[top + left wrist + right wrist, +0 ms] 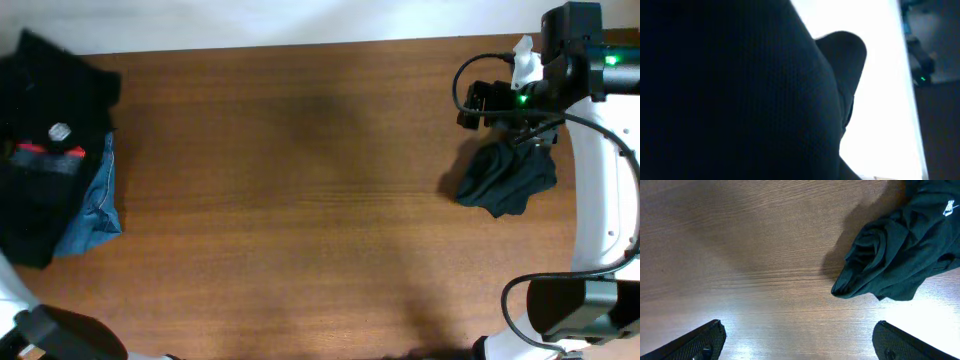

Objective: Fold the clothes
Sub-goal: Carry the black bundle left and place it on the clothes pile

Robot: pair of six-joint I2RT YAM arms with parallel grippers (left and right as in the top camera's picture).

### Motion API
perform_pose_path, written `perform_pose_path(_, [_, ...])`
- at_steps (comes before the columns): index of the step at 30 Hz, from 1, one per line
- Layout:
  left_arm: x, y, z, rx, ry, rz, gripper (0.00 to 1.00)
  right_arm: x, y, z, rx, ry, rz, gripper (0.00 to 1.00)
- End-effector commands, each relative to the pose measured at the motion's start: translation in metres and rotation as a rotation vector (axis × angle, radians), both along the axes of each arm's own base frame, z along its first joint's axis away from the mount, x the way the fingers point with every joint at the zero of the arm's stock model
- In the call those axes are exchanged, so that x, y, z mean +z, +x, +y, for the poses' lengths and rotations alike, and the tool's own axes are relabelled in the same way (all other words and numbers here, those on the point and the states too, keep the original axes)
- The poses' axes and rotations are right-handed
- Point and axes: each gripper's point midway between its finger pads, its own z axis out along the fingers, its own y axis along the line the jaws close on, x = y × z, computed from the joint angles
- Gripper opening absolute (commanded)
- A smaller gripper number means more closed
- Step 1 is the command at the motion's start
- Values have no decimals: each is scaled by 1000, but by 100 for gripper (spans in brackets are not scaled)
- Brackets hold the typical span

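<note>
The robot's left gripper will release the black garment flat on the pile over the blue denim garment [44, 172].
A crumpled black shirt [506, 178] with a small white logo mark lies on the wooden table [300, 180] at the right. In the right wrist view the shirt [900, 255] lies at the upper right. My right gripper [800, 340] is open and empty above bare wood, to the left of the shirt; in the overhead view it [482, 103] hovers just behind the shirt. More black garments [45, 90] are piled at the far left. Black fabric [730, 90] covers the left and middle of the left wrist view and hides most of the left fingers.
In the left pile a blue denim garment [95, 200] and a black piece with red-and-grey stripes [45, 155] lie with the black clothes. The right arm's white link [600, 190] stands beside the shirt. The table's far edge [300, 45] meets a white wall.
</note>
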Motion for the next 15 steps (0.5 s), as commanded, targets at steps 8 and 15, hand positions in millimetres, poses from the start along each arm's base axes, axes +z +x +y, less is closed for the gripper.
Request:
perform_pose_path(8, [9, -7, 28, -78, 162, -118, 4, -4, -1, -2, 2, 2, 14, 99])
perform_pose_path(15, [-35, 17, 52, -73, 67, -96, 1, -4, -4, -1, 4, 10, 27, 99])
